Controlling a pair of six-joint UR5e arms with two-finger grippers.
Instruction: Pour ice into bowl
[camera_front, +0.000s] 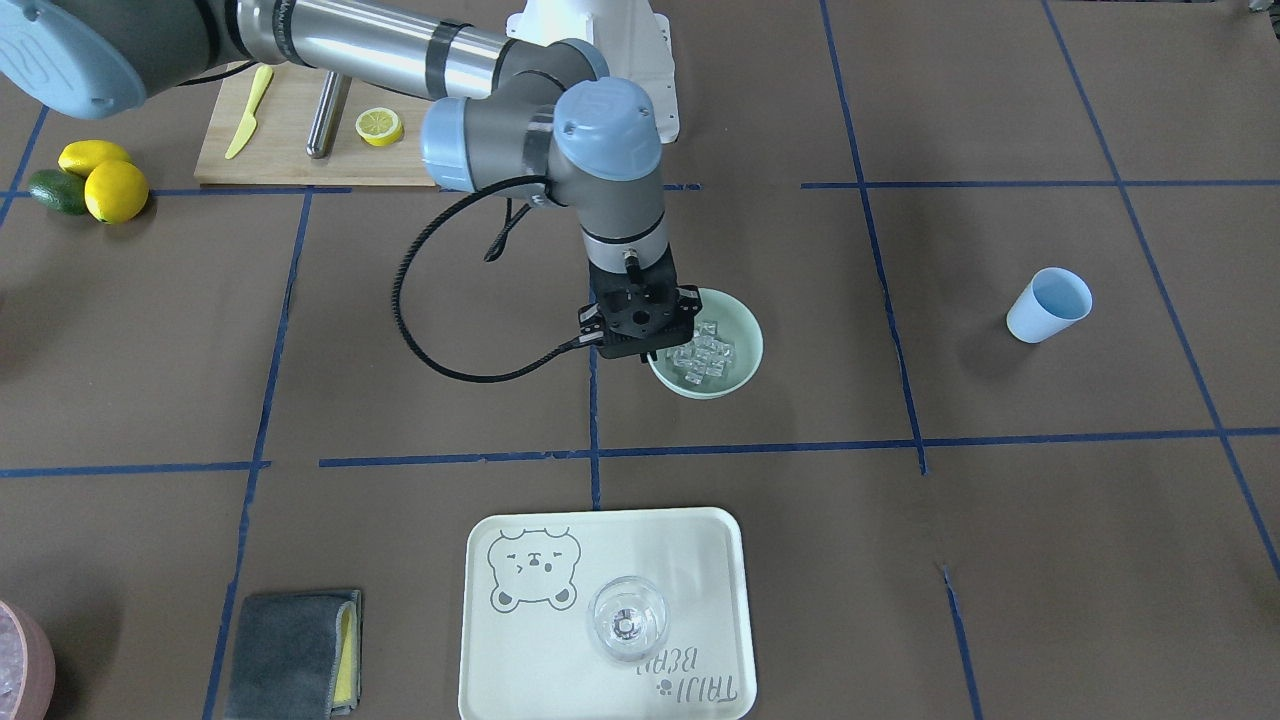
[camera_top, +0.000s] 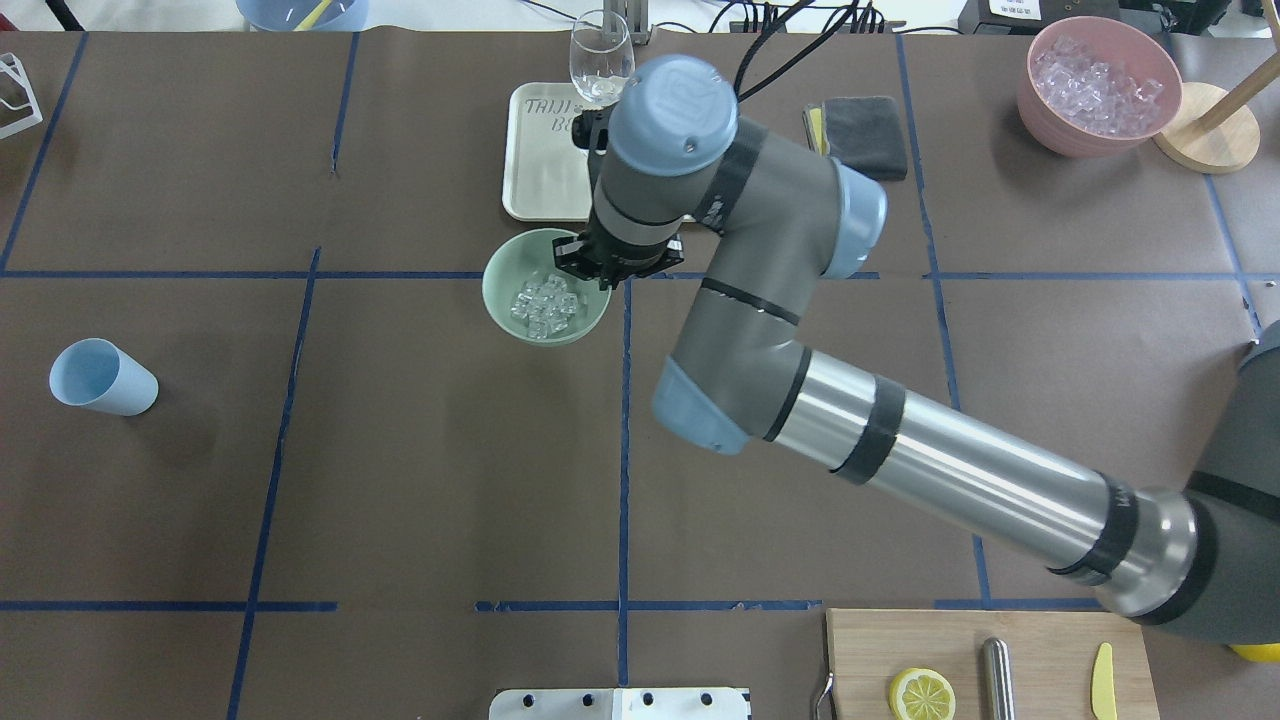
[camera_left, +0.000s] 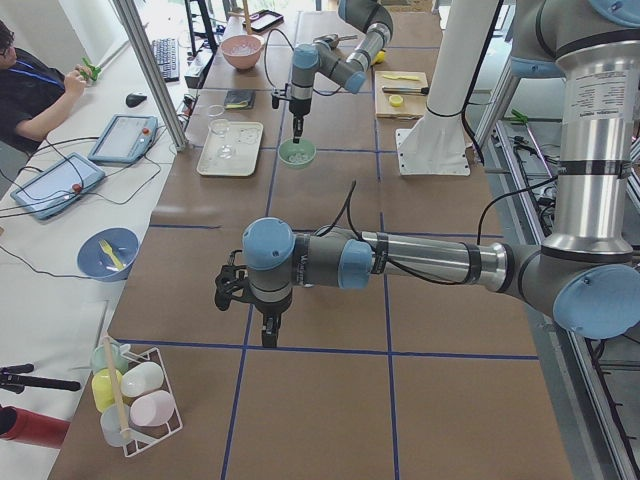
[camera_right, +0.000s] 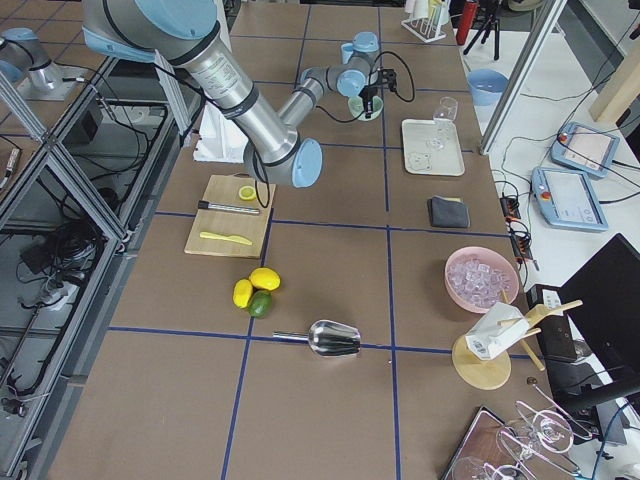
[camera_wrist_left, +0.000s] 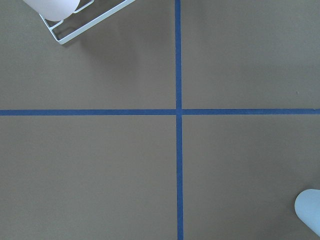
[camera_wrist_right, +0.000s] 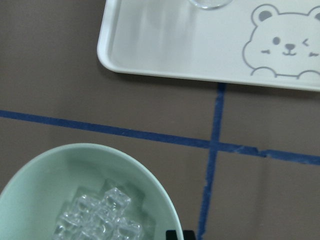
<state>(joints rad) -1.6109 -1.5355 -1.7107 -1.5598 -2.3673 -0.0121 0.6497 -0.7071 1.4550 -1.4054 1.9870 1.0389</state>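
Observation:
My right gripper will let go of the mint-green bowl between the lemons and the pink bowl, nearer the lemons (camera_front: 168, 335). The mint-green bowl is held in the air near the table's middle now.
The pale mint-green bowl (camera_front: 748, 335) is held in the air near the table's middle and holds a heap of clear ice cubes (camera_front: 705, 355). My right gripper (camera_front: 645, 352) points straight down over the bowl's rim on the robot's right side. In the right wrist view its tips (camera_wrist_right: 180, 234) sit together at the edge of the bowl (camera_wrist_right: 45, 170), with the bowl's rim between them. The overhead view shows the bowl (camera_top: 500, 290) and the ice (camera_top: 545, 305) partly under the wrist. My left gripper (camera_left: 268, 335) hangs over bare table far from the bowl; I cannot tell its state.
A white bear tray (camera_front: 700, 560) with a clear glass (camera_front: 627, 618) lies beyond the bowl. A light blue cup (camera_top: 100, 377) stands far left. A pink bowl of ice (camera_top: 1098, 85), grey cloth (camera_top: 865, 135), metal scoop (camera_right: 330, 338), cutting board (camera_front: 290, 140) and lemons (camera_front: 115, 190) are on the right.

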